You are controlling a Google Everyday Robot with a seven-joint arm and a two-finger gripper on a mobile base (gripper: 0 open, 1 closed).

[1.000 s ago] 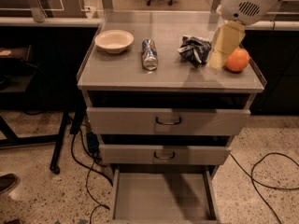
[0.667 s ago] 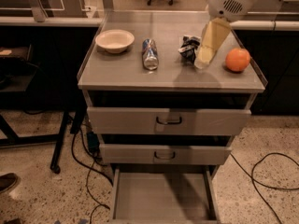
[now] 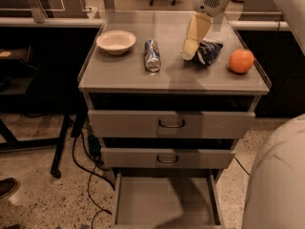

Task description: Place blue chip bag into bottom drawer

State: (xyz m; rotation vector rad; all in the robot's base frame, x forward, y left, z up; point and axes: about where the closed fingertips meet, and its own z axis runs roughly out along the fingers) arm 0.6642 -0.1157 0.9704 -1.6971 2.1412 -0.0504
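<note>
The robot's gripper needs to close from above on the end [image 3: 199, 53] of the blue chip bag that is nearest the drink can, away from the orange.
The blue chip bag [image 3: 208, 52] lies crumpled on the cabinet top, right of centre, between the drink can and the orange. My gripper [image 3: 188, 54] hangs down from the white wrist at the top. Its cream tip sits just left of the bag in the picture, well above the top surface. I cannot tell whether it touches the bag. The bottom drawer [image 3: 166, 203] is pulled out at the foot of the cabinet, and its flat grey floor is bare.
A white bowl [image 3: 116, 41] sits at the top's left. A blue-and-silver can [image 3: 152, 55] lies in the middle and an orange [image 3: 241, 61] at the right. The two upper drawers [image 3: 170, 123] are closed. Cables run on the floor at the left. My own body fills the lower right.
My gripper has moved left, from beside the orange across the bag to the bag's left edge. The view has not shifted. The bag, can, bowl and orange stay in place.
</note>
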